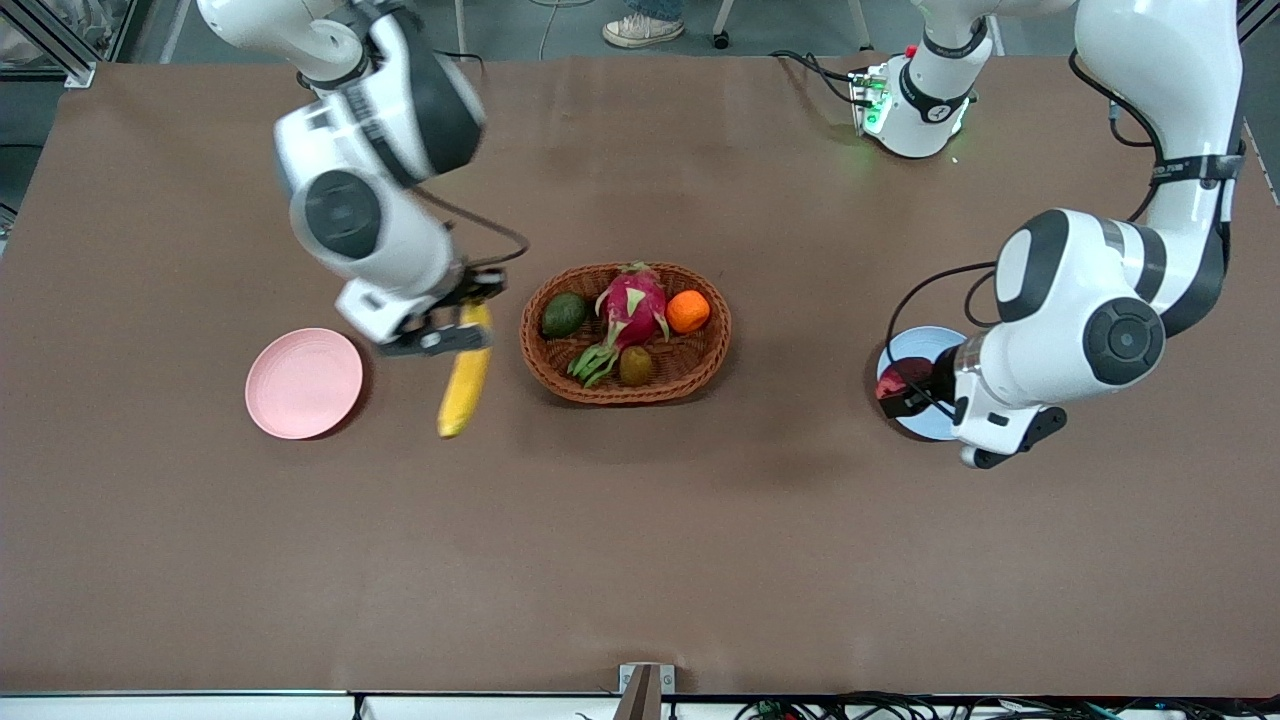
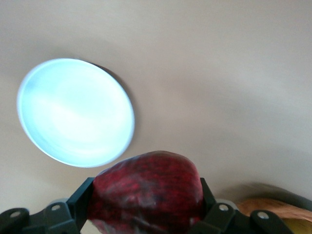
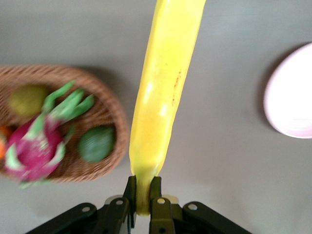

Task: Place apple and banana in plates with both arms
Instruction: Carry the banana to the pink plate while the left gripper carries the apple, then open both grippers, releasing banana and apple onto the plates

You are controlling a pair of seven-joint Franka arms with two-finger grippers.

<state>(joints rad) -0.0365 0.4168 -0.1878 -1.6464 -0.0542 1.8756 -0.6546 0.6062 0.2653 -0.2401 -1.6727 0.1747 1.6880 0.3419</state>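
My right gripper is to set the yellow banana across the pale pink plate (image 1: 296, 364). The banana's stem end will poke over the plate's rim.
My right gripper (image 1: 465, 318) is shut on one end of the yellow banana (image 1: 464, 378) and holds it in the air over the table between the pale pink plate (image 1: 303, 382) and the basket; the right wrist view shows the banana (image 3: 165, 92) and the pink plate's edge (image 3: 290, 97). My left gripper (image 1: 905, 392) is shut on the dark red apple (image 1: 903, 378) and holds it over the edge of the light blue plate (image 1: 925, 345). In the left wrist view the apple (image 2: 146, 192) sits between the fingers (image 2: 80, 197), with the blue plate (image 2: 75, 112) below.
A brown wicker basket (image 1: 626, 375) stands at mid table with a magenta dragon fruit (image 1: 632, 305), an orange (image 1: 687, 311), an avocado (image 1: 564, 315) and a kiwi (image 1: 635, 365). The left arm's base (image 1: 915, 100) stands at the table's back edge.
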